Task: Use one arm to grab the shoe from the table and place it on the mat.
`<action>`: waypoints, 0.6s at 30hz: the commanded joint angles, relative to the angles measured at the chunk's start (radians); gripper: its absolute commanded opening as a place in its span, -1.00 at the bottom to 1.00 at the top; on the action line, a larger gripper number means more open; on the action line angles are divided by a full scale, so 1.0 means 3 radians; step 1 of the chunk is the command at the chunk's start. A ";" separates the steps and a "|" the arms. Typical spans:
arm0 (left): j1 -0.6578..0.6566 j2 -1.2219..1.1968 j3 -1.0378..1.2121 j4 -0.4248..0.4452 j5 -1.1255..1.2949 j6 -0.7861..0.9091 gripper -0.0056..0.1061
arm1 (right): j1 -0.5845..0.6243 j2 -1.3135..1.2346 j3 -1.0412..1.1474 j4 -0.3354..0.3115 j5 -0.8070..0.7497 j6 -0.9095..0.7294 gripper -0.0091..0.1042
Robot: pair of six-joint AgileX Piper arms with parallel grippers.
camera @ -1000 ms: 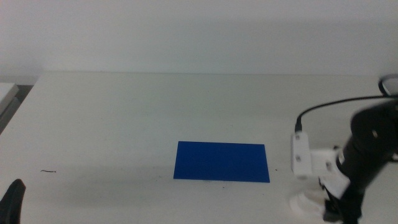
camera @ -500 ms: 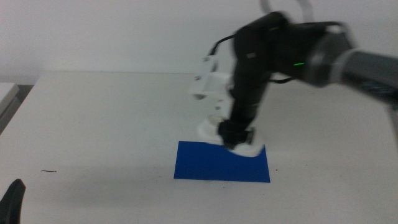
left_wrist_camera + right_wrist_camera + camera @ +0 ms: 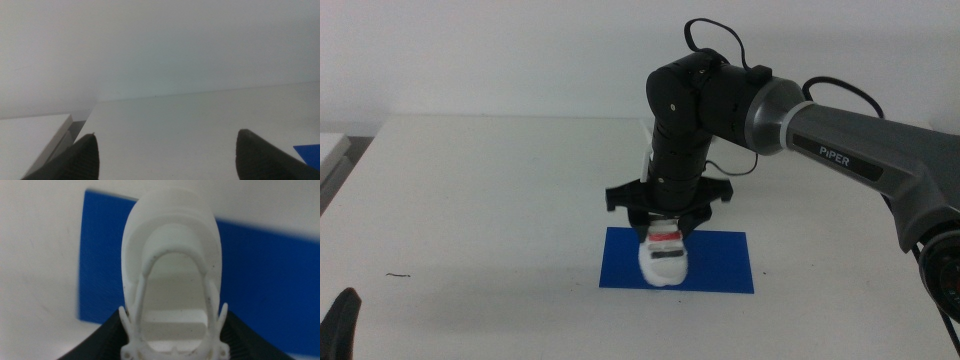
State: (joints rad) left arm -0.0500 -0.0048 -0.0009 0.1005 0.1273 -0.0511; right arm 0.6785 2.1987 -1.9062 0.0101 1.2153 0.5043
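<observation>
The white shoe is in my right gripper, held over the deep blue mat now. I need to put it down in the middle of the deep blue mat [image 3: 676, 252].
My right gripper [image 3: 665, 222] is shut on the white shoe [image 3: 663, 256] with black and red stripes and holds it over the left half of the deep blue mat [image 3: 720, 262]. I cannot tell whether the shoe touches the mat. In the right wrist view the shoe [image 3: 172, 275] fills the middle between the dark jaws of the right gripper [image 3: 172, 332], with the mat [image 3: 260, 280] under it. My left gripper [image 3: 167, 134] is open and empty, and it waits at the table's front left corner [image 3: 340, 325].
The white table [image 3: 470, 200] stretches around the mat, with a small dark mark [image 3: 398, 275] at the front left. The right arm [image 3: 840, 130] reaches in from the right above the table.
The right arm has carried the shoe from the front right of the table leftward to the mat and now holds it over the mat's left half. The left gripper has not moved.
</observation>
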 commanded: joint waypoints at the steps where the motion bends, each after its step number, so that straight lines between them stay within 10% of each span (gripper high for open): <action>1: 0.0000 0.0016 0.0003 -0.0013 -0.0037 -0.0010 0.78 | 0.0001 -0.0031 -0.0024 0.0071 0.0019 0.0805 -0.88; 13: 0.0000 0.0016 0.0003 -0.0013 -0.0037 -0.0010 0.78 | -0.0006 0.0040 -0.0024 0.0031 0.0019 0.5427 -0.88; 18: 0.0000 0.0016 0.0003 -0.0013 -0.0037 -0.0010 0.78 | -0.0048 0.0047 -0.0024 -0.0309 0.0019 0.5456 -0.88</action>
State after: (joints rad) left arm -0.0500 -0.0048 -0.0009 0.1005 0.1273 -0.0511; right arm 0.6746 2.2195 -1.9077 -0.0331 1.2130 2.1099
